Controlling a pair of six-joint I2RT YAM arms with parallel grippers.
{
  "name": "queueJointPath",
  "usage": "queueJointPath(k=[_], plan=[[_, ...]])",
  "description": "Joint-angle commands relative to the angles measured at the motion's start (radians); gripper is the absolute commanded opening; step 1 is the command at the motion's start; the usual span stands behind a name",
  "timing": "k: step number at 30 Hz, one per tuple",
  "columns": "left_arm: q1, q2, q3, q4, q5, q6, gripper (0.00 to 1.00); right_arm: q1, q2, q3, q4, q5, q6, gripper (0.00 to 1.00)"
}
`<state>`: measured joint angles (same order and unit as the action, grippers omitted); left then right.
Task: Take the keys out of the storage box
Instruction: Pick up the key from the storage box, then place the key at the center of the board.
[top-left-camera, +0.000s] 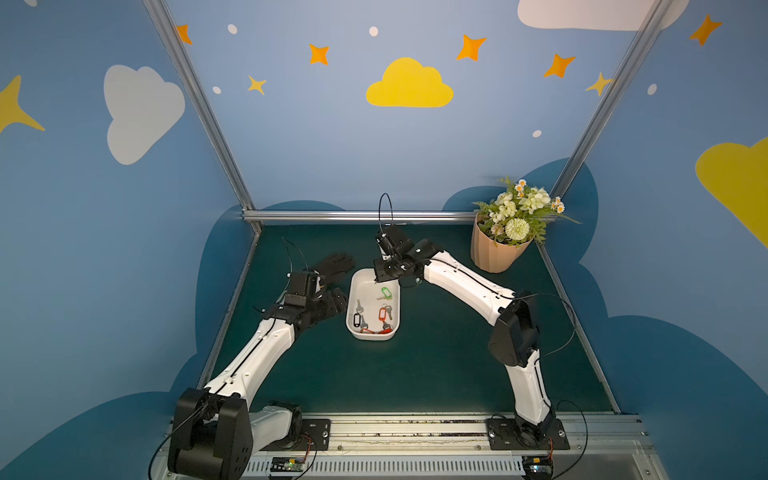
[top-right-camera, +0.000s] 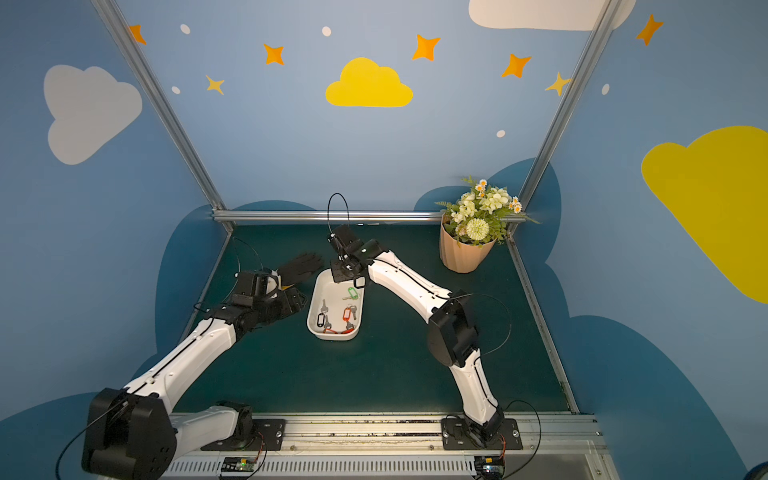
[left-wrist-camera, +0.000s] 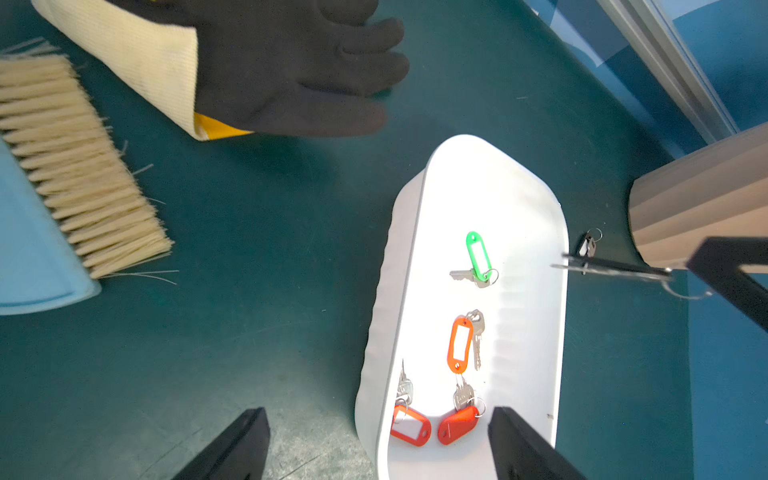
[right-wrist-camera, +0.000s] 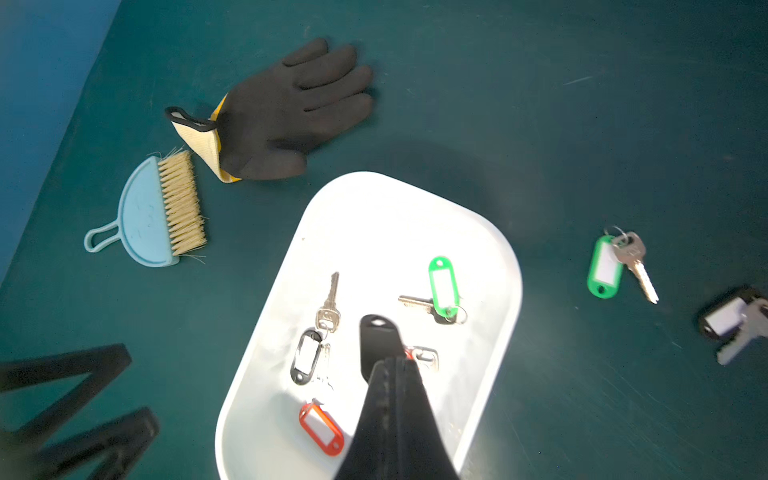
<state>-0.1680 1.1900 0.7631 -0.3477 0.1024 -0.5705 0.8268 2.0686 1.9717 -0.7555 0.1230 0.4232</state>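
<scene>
Next, my right gripper lets go of the black-tagged key on the mat (top-left-camera: 421, 296) (right-wrist-camera: 586, 382) beside the storage box, near the green-tagged key there.
The white storage box (top-left-camera: 353, 291) (top-right-camera: 316, 299) lies mid-table. Several keys lie in it: a green-tagged one (right-wrist-camera: 444, 286) (left-wrist-camera: 478, 255), a black-rimmed one (right-wrist-camera: 309, 355), an orange one (left-wrist-camera: 459, 345) and red ones (left-wrist-camera: 457, 424) (right-wrist-camera: 322, 428). My right gripper (right-wrist-camera: 395, 365) (top-left-camera: 405, 278) hangs over the box's far end, shut on a black key tag (right-wrist-camera: 376, 340). Two more keys, one green-tagged (right-wrist-camera: 606, 266) and one black-tagged (right-wrist-camera: 735, 324), lie on the mat to the right of the box. My left gripper (left-wrist-camera: 376, 440) (top-left-camera: 332, 299) is open and holds nothing, at the box's left wall.
A black glove (top-left-camera: 332, 266) (right-wrist-camera: 291, 112) and a blue hand brush (right-wrist-camera: 153, 212) (left-wrist-camera: 62, 166) lie left of the box. A peach flower pot (top-left-camera: 496, 249) (left-wrist-camera: 698, 199) stands at the back right. Metal frame rails (top-left-camera: 357, 216) border the green mat.
</scene>
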Motion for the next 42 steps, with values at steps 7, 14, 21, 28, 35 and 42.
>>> queueJointPath(k=[7,14,21,28,35,42], plan=[[0.005,-0.051,-0.044,0.033,-0.073,-0.009,0.92,-0.161,-0.217,-0.299,-0.008,-0.033,-0.041,0.00],[0.005,-0.052,-0.052,0.028,-0.074,-0.008,0.92,-0.230,-0.142,-0.346,-0.031,-0.140,-0.134,0.00],[0.005,-0.048,-0.052,0.024,-0.073,-0.008,0.92,-0.234,-0.008,-0.302,-0.046,-0.167,-0.181,0.00],[0.005,-0.040,-0.050,0.019,-0.073,-0.006,0.92,-0.245,0.069,-0.264,-0.020,-0.159,-0.199,0.00],[0.004,-0.036,-0.049,0.019,-0.073,-0.003,0.92,-0.271,0.126,-0.234,-0.004,-0.141,-0.192,0.00],[0.005,-0.032,-0.048,0.019,-0.069,-0.002,0.92,-0.283,0.155,-0.214,0.009,-0.138,-0.193,0.00]])
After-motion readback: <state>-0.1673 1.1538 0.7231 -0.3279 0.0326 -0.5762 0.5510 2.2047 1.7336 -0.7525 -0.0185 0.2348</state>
